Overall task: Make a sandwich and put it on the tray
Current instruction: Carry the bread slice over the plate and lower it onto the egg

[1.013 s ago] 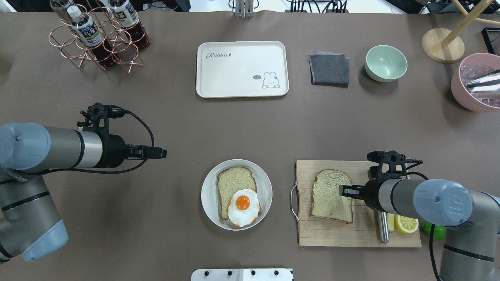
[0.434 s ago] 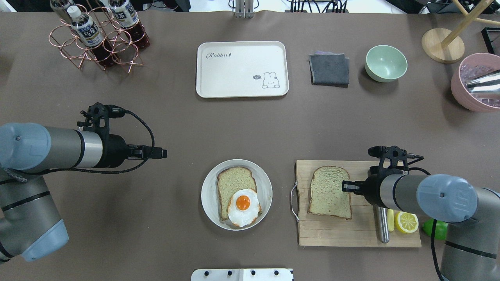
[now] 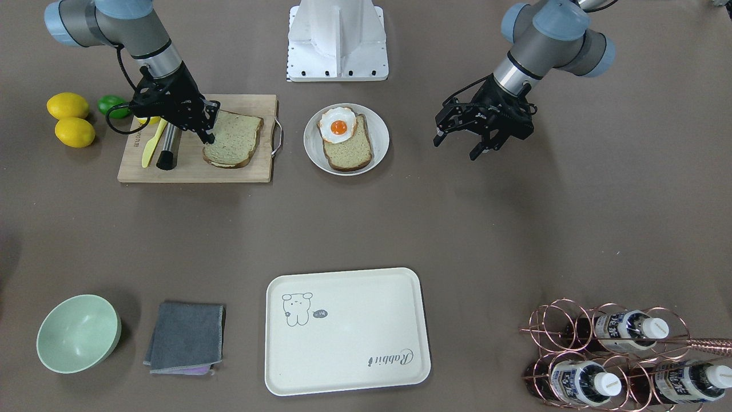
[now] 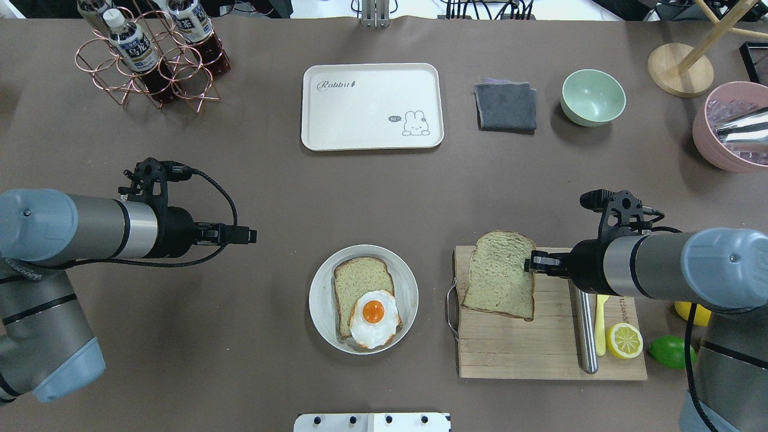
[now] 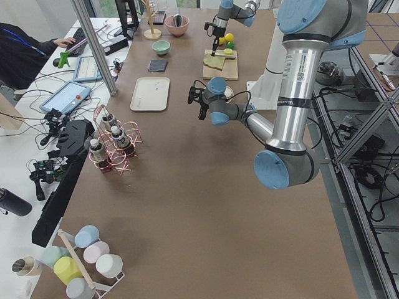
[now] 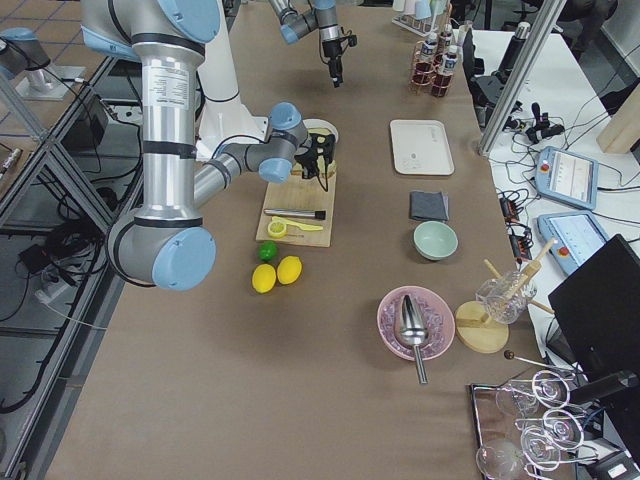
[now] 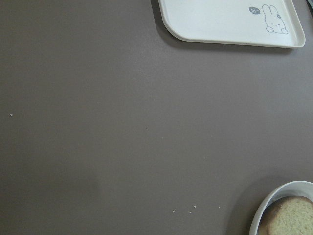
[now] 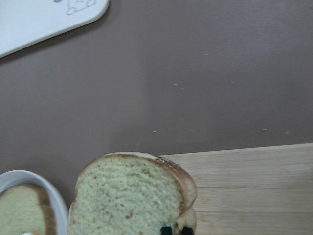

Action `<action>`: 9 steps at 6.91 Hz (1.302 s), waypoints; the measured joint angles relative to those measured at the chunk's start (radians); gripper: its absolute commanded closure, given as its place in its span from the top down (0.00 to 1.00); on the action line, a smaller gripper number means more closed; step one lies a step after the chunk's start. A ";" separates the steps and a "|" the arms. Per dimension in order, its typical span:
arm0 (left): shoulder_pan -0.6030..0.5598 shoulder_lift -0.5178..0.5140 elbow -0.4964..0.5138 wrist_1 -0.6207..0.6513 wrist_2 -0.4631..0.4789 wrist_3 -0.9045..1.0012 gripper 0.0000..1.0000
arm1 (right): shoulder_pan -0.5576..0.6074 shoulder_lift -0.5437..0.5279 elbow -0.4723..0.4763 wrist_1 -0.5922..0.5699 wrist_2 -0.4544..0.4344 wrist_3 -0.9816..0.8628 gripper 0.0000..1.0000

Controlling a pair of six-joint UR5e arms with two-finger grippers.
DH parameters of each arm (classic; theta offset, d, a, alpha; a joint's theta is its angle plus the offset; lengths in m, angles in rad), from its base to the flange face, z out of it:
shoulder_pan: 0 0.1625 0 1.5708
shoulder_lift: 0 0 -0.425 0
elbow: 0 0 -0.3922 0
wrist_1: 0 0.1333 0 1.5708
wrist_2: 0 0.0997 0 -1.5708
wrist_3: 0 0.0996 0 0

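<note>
The tan bread slice, now tilted above the cutting board, will be let go by my right gripper on top of the fried egg and the plate's bread (image 3: 343,138).
My right gripper (image 4: 531,263) is shut on the edge of one tan bread slice (image 4: 500,275). It holds the slice tilted, a little above the wooden cutting board (image 4: 540,354), with the far edge past the board's far side. The slice (image 8: 129,193) also fills the bottom of the right wrist view. The second slice (image 4: 359,279) lies on a round white plate (image 4: 318,300), and the fried egg (image 4: 374,318) rests on its near end. The cream tray (image 4: 372,107) sits bare at the far middle. My left gripper (image 3: 456,147) is open and empty, hovering left of the plate.
On the board's right part lie a steel-handled tool (image 4: 587,336), a yellow knife (image 4: 600,327) and a lemon half (image 4: 624,344). A lime (image 4: 671,351) lies beside the board. A grey cloth (image 4: 506,107), a green bowl (image 4: 593,96) and a bottle rack (image 4: 150,57) stand at the far side.
My right gripper has lifted the bread slice off the board and carried it away from the robot, a little to the left. The left arm has not moved.
</note>
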 measured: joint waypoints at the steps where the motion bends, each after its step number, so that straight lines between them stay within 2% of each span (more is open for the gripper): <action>1: 0.000 0.000 0.000 0.000 0.000 0.000 0.98 | 0.003 0.074 -0.011 -0.011 0.026 -0.001 0.00; 3: -0.001 0.003 -0.001 -0.003 -0.001 0.000 0.98 | -0.036 0.271 -0.107 -0.073 0.013 -0.009 0.00; 5: -0.001 0.006 -0.003 -0.004 -0.001 -0.006 0.98 | -0.091 0.393 -0.203 -0.099 -0.046 -0.086 0.00; 7: -0.002 0.005 -0.003 -0.005 0.000 -0.019 0.99 | -0.123 0.463 -0.286 -0.097 -0.073 -0.179 0.00; 9: -0.004 0.005 -0.003 -0.005 0.001 -0.021 0.98 | -0.140 0.485 -0.329 -0.093 -0.090 -0.242 0.00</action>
